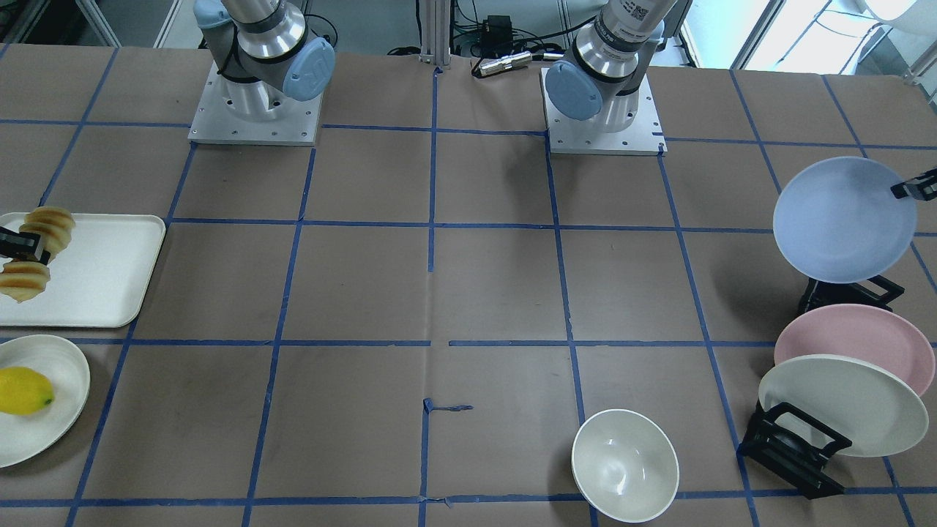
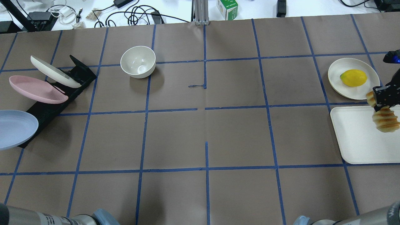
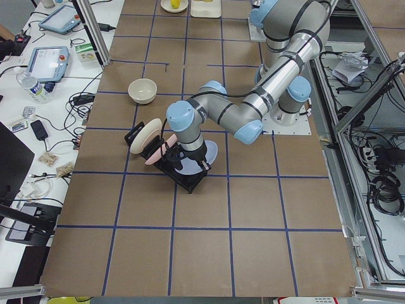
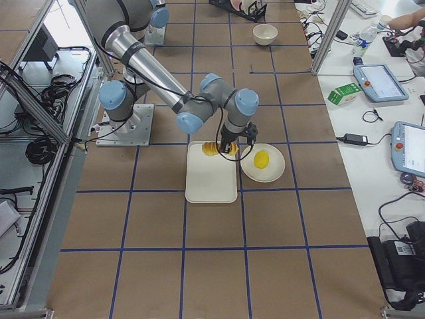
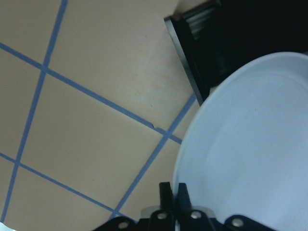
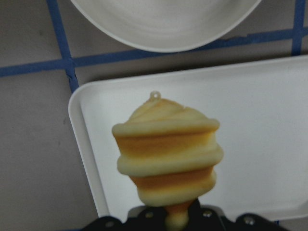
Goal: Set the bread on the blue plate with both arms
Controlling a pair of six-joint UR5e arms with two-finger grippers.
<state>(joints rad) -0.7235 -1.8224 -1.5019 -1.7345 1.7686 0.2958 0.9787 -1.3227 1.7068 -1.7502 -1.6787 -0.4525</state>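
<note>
With my left gripper, I next set the blue plate down on the open table over the gap in the blue tape line [image 1: 436, 348].
The bread [image 1: 25, 280] is a ridged orange-brown and pale yellow loaf. My right gripper [image 1: 29, 249] is shut on its middle and holds it above the white tray [image 1: 102, 271]. It also shows in the overhead view [image 2: 386, 120] and the right wrist view [image 6: 166, 159], hanging over the tray. The blue plate [image 1: 842, 219] is tilted over the near end of the black rack [image 1: 849, 293]. My left gripper [image 1: 899, 190] is shut on its rim. The left wrist view shows the fingers [image 5: 166, 192] pinching the plate's edge [image 5: 250, 144]. I cannot tell whether the plate still touches the rack.
A pink plate [image 1: 853, 344] and a cream-white plate [image 1: 842, 406] lean in the rack. A white bowl [image 1: 624, 465] stands on the table. A lemon [image 1: 24, 390] lies on a white plate [image 1: 69, 373] beside the tray.
</note>
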